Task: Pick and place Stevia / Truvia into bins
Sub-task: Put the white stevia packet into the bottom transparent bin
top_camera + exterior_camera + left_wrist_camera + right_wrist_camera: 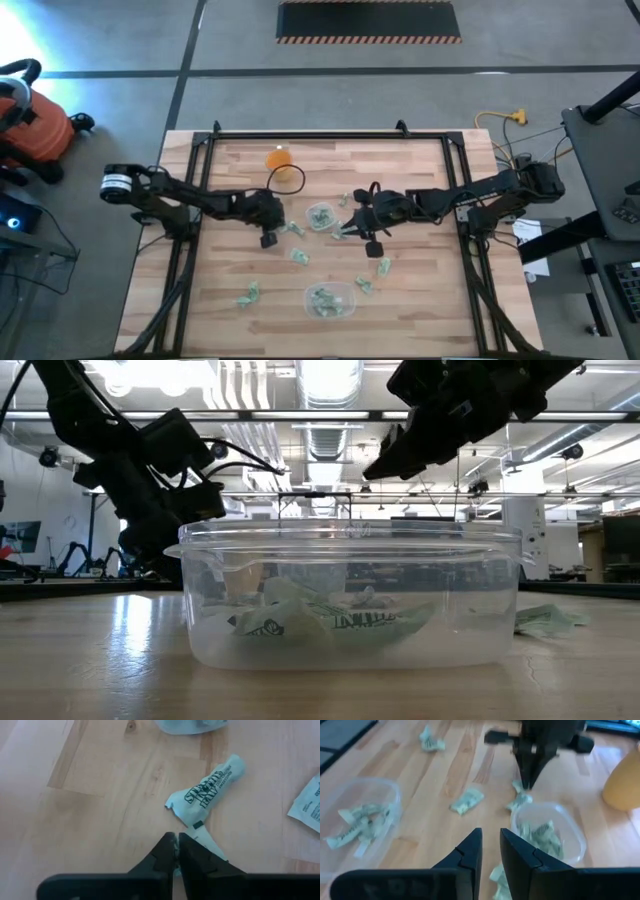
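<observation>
The robot's left gripper should release the crumpled sachet on the sachets inside the larger clear tub (322,297) near the front edge.
Pale green-and-white Stevia sachets lie scattered on the wooden table (420,300). The small round clear cup (320,215) at mid-table and the larger clear tub (330,300) near the front edge both hold sachets. My left gripper (176,845) is down at the table just left of the cup, shut on one crumpled sachet (207,790). My right gripper (491,842) hovers above the table right of the cup, its fingers a narrow gap apart with bare wood showing between the tips. A sachet (497,877) lies on the table under it. My left gripper pinches the near end of the crumpled sachet (202,837) between its two fingertips. The fingers slant down from the table's left side. Another sachet lies on the table just beyond it, stretching away from the fingers toward the cup.
An orange cup (279,158) stands at the far side of the table. Loose sachets lie at the front left (248,295), between cup and tub (300,257) and right of the tub (383,266). My two grippers stand close on either side of the small cup.
</observation>
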`<state>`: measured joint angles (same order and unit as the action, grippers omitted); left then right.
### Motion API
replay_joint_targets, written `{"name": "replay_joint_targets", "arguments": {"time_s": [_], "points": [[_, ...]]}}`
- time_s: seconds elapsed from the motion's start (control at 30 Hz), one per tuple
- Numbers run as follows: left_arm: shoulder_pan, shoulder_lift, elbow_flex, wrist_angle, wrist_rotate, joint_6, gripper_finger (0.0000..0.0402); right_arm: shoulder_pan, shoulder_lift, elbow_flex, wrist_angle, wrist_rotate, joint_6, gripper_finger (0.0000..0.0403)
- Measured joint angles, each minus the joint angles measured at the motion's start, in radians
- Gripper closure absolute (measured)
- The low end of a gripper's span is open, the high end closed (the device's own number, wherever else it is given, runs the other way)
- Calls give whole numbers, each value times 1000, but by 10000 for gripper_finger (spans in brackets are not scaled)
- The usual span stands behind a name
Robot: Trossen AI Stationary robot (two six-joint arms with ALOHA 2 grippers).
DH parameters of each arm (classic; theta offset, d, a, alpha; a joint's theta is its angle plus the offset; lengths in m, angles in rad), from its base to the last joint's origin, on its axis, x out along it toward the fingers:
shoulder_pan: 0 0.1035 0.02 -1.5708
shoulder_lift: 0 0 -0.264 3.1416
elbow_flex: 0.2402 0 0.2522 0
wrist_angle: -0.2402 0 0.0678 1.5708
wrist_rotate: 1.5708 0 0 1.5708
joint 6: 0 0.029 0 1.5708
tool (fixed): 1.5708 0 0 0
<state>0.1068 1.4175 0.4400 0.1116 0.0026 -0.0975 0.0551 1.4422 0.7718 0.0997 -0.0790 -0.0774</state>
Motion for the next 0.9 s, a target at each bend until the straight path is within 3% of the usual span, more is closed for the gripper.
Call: {"name": "replay_joint_targets", "arguments": {"time_s": [0.2,0.5,0.7,0.9], "points": [[-31,-45,0,-3,1,-12,400,-1,0,-2,-98,7,32,346],[-124,-177,6,31,-1,-29,400,0,0,-21,-239,168,116,346],[-239,-216,7,232,7,-4,400,0,0,-72,-239,211,182,346],[-344,-161,7,515,7,61,400,0,0,-141,-208,221,258,346]]}}
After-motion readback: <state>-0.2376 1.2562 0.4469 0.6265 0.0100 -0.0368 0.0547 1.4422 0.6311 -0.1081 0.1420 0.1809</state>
